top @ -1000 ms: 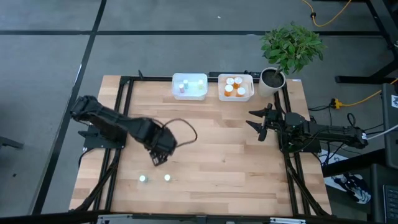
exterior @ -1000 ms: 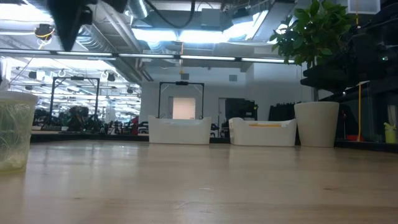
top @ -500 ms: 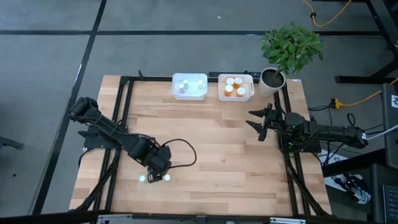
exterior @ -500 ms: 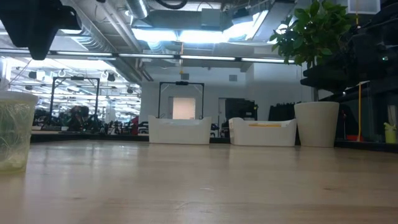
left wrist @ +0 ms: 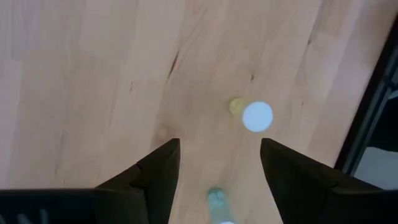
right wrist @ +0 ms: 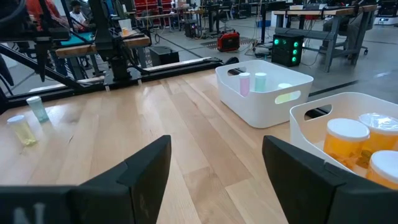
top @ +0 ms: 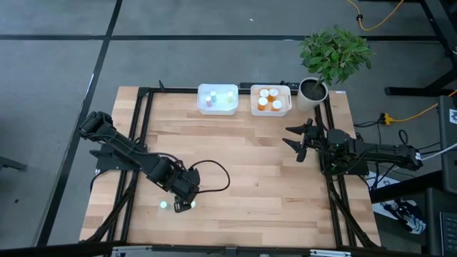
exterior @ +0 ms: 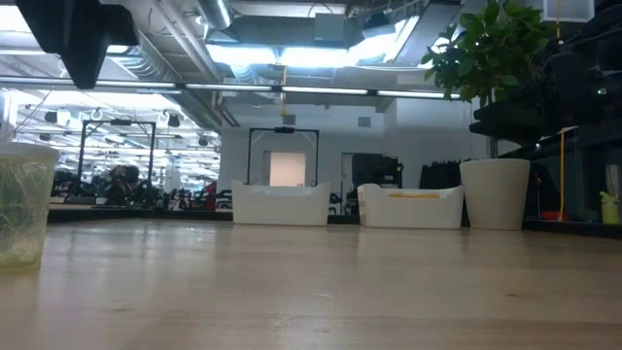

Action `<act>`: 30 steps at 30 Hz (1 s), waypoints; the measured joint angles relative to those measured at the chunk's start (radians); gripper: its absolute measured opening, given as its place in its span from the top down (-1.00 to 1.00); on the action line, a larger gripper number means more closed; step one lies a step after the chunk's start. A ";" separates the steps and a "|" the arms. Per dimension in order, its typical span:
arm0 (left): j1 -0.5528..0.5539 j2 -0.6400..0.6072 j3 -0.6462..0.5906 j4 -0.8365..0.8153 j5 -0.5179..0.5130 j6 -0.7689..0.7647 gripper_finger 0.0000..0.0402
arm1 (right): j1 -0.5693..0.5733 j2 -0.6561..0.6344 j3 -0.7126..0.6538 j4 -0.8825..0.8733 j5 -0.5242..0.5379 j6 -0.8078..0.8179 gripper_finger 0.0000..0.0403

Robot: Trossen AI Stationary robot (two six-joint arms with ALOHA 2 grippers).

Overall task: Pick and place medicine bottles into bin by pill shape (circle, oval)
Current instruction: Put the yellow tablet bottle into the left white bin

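The robot's left gripper needs to next move to the yellowish vial's white cap [top: 193,204] [left wrist: 257,116] and close there, leaving the pale green vial standing.
Two tiny vials stand on their bases near the table's front left: one [top: 163,205] and one [top: 191,204]. My left gripper [top: 184,195] hovers open just above them. In the left wrist view a pale green vial [left wrist: 216,198] stands between my open fingers without touching them, and a yellowish vial with a white cap [left wrist: 257,116] stands beyond. My right gripper [top: 298,143] waits open and empty at the table's right. Orange bottles with white caps [top: 269,98] sit in the far right bin.
Two white bins stand at the far edge: the left one [top: 218,108] holds pale green and pink vials, the right one [top: 270,111] the orange bottles. A potted plant [top: 314,91] stands at the far right corner. A vial [exterior: 19,204] shows close at the low view's left.
My left gripper has gone toward the table's near edge and down, from the middle left to just above the two vials. Both vials have stayed where they were.
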 joint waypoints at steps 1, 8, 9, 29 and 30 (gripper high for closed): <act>0.001 0.000 0.000 0.000 0.000 0.000 -0.08 | 0.000 0.000 0.000 0.000 0.000 0.000 -0.26; -0.027 0.000 0.000 0.005 0.010 0.018 -0.06 | 0.000 0.000 0.000 0.000 0.000 -0.001 -0.26; -0.039 0.000 0.000 0.005 0.011 0.035 -0.06 | 0.000 0.000 0.000 0.000 0.000 -0.001 -0.26; -0.145 0.239 0.000 0.071 0.010 0.051 -0.05 | 0.000 0.000 0.000 0.000 0.000 -0.001 -0.26; -0.140 0.245 0.000 0.072 0.009 0.051 -0.05 | 0.000 0.000 0.000 0.000 0.000 0.000 -0.26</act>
